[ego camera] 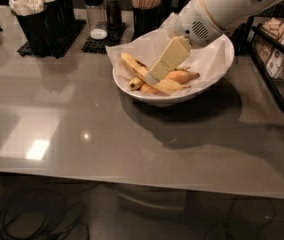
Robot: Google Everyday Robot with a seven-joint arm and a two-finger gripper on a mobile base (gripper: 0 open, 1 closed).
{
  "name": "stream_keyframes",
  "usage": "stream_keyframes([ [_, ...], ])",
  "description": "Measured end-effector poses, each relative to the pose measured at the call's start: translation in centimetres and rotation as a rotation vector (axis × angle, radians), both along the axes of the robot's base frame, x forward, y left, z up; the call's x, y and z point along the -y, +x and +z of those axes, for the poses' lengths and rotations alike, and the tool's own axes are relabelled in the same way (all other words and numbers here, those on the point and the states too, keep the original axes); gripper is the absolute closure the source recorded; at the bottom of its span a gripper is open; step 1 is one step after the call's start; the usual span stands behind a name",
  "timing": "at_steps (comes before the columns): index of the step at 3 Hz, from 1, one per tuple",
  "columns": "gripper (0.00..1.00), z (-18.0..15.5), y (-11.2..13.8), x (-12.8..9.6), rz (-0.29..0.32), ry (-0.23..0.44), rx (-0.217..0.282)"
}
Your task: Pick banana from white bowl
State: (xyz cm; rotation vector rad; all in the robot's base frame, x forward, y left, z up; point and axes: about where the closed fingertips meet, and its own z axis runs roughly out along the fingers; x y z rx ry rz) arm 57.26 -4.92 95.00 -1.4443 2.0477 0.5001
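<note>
The long pale yellow banana (159, 81) lies diagonally in the white bowl. Next, my gripper closes around it near one end.
The white bowl (204, 90), lined with crumpled white paper, sits at the back middle of the grey table. Three bananas lie in it. The banana (132, 65) is the long pale yellow one with dark streaks, lying diagonally from upper left to lower right. A plump orange-toned banana (183, 76) lies to its right and a small one (136, 84) at the left. My gripper (152, 78), cream-coloured, reaches down from the upper right into the bowl. Its tip is at the middle of the long banana and covers part of it.
Black holders with white utensils (36, 13), two shakers (101, 9) and a cup of wooden sticks (146, 3) stand along the back edge. A black rack with packets (281, 59) stands at the right. The table's front edge (132, 179) runs across below.
</note>
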Motion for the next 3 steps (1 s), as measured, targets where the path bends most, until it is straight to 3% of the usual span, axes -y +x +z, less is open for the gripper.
stream_keyframes([
  [1,0.00,-1.4,0.8,-0.4,-0.055,0.025,-0.005],
  [2,0.00,-4.1,2.7,-2.5,-0.067,0.036,-0.029],
  [3,0.19,-4.2,2.8,-2.6,-0.067,0.038,-0.029],
])
